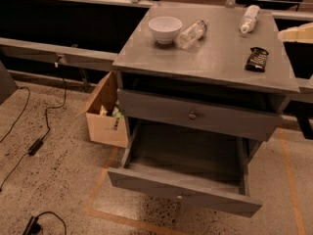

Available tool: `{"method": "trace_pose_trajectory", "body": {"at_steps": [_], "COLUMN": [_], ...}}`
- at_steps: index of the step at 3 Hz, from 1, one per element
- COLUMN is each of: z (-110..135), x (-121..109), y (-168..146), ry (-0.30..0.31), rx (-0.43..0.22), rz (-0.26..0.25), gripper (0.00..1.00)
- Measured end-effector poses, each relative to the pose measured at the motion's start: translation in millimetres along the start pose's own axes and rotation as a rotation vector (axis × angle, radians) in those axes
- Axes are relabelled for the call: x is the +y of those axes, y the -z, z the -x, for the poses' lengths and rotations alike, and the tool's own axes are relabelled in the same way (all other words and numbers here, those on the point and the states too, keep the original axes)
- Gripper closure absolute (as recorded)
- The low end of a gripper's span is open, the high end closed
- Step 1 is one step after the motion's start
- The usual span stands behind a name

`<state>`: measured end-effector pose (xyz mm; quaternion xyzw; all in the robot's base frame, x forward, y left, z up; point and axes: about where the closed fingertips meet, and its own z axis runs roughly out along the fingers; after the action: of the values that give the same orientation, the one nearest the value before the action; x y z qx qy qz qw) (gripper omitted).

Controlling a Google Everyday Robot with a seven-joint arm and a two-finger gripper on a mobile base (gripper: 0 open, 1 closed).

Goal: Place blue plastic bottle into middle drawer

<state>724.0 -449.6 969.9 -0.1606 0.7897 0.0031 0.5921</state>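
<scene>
The robot's gripper needs to close on the near end (pixel 246 26) of the blue plastic bottle, which is the end closer to the dark snack bar.
The blue plastic bottle (pixel 249 18) lies on its side at the back right of the grey cabinet top (pixel 210 62); it has a white and pale-blue label. The middle drawer (pixel 146 182) is pulled out at the bottom of the cabinet, and nothing shows inside it. Only a cream-coloured part of my gripper (pixel 296 33) shows at the right edge of the view. It is above the cabinet's right side, to the right of the bottle and a little nearer than it, and is not touching it.
A white bowl (pixel 165 29) and a clearer plastic bottle (pixel 191 33) lie at the back left of the top. A dark snack bar (pixel 257 58) lies at the right. The upper drawer (pixel 193 115) is shut. A cardboard box (pixel 106 115) and cables (pixel 36 143) are on the floor at the left.
</scene>
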Motion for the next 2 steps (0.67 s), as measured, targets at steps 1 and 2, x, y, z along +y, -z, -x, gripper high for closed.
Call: {"method": "trace_pose_trajectory", "body": {"at_steps": [1,2], "z": [-10.8,-32.6], "x": [2.4,10.8], "y": [-11.7,-73.3], "ry": [-0.006,-0.01], "rx": [0.004,0.012], "rz": [-0.044,-0.156], "gripper": [0.0,0.0]}}
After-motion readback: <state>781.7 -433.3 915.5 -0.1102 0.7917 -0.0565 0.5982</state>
